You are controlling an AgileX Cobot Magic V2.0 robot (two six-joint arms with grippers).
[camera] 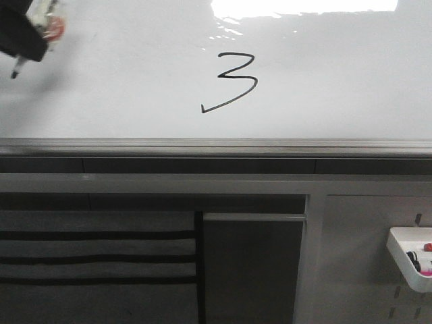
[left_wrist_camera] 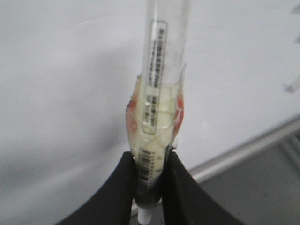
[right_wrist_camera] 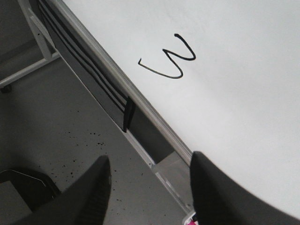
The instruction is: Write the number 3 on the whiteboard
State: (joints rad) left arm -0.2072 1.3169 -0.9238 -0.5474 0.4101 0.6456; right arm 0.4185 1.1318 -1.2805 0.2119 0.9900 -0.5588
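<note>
Next, my left gripper lets go of the marker on the whiteboard (camera: 61, 51), to the left of the 3, with its tip toward the whiteboard's grey metal edge.
The whiteboard (camera: 135, 81) fills the upper front view, glossy white with a grey metal edge strip (camera: 216, 145). A thin black number 3 (camera: 233, 81) with a long tail sweeping lower left is drawn near its middle; it also shows in the right wrist view (right_wrist_camera: 171, 60). My left gripper (camera: 30, 34) is at the board's far left, shut on a marker (left_wrist_camera: 157, 117) wrapped in tape, its black tip (camera: 15, 73) pointing down just off the board. My right gripper (right_wrist_camera: 149, 161) is open and empty, off the board's edge over the floor.
A small white plastic tray (camera: 408, 260) with markers hangs on a pegboard at the lower right. Below the board's edge are a grey frame rail (camera: 216, 182) and dark panels (camera: 253, 270). Bright light glares at the board's top (camera: 304, 8).
</note>
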